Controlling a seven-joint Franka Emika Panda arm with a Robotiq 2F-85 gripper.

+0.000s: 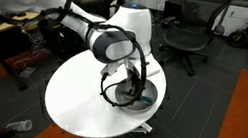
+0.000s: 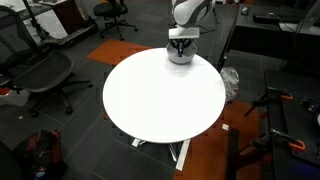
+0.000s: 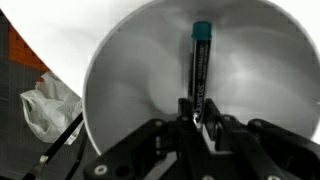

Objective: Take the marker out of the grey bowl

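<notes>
My gripper should release the marker on the bare white table (image 1: 96, 71) between the grey bowl and the far edge of the table.
The grey bowl (image 1: 132, 98) stands near the edge of the white round table, also seen in an exterior view (image 2: 180, 56). In the wrist view the bowl's pale inside (image 3: 115, 80) fills most of the frame. The marker (image 3: 200, 62), dark with a teal cap at its far end, lies inside the bowl and points away from the camera. My gripper (image 3: 198, 112) reaches down into the bowl, and its two fingers press on both sides of the marker's near end. In both exterior views the gripper (image 1: 138, 83) (image 2: 180, 41) sits right over the bowl.
The white round table (image 1: 73, 98) (image 2: 160, 95) carries only the bowl. Black office chairs (image 1: 192, 22) (image 2: 40, 70) stand around it. A white plastic bag (image 3: 42, 105) (image 2: 230, 82) lies on the floor beside the table, near the bowl's edge.
</notes>
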